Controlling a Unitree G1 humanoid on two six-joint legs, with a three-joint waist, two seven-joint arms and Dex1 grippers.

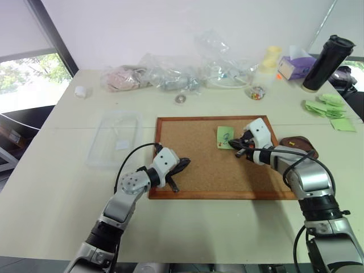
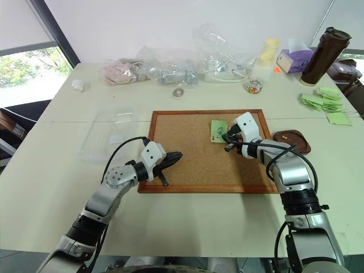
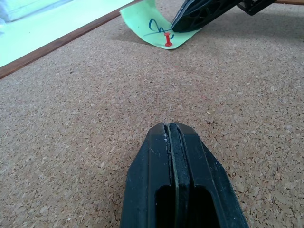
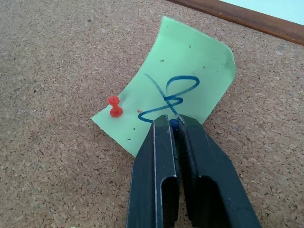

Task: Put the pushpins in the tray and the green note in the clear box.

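Note:
I will release the blue pushpin, now at the green note's near edge, from my right gripper near the yellow pushpin in the dark brown tray (image 1: 296, 149).
The green note (image 4: 190, 80) with a blue scribble lies curled on the cork board (image 1: 199, 170), held at one corner by a red pushpin (image 4: 114, 105). My right gripper (image 4: 173, 122) is shut at the note's near edge, and a small blue pin head shows between its fingertips. Near the board's left front, my left gripper (image 3: 171, 130) rests shut and empty on the cork. Right of the board sits the dark brown tray (image 1: 307, 149) with a yellow pushpin (image 2: 281, 136) in it. The clear box (image 1: 116, 136) stands left of the board.
Soft clear plastic bags (image 1: 170, 77) lie along the back of the table. A small pot of coloured bits (image 1: 257, 94), a black flask (image 1: 327, 62) and a tissue box (image 1: 296, 65) stand at the back right. Loose green paper slips (image 1: 330, 108) lie at the right edge.

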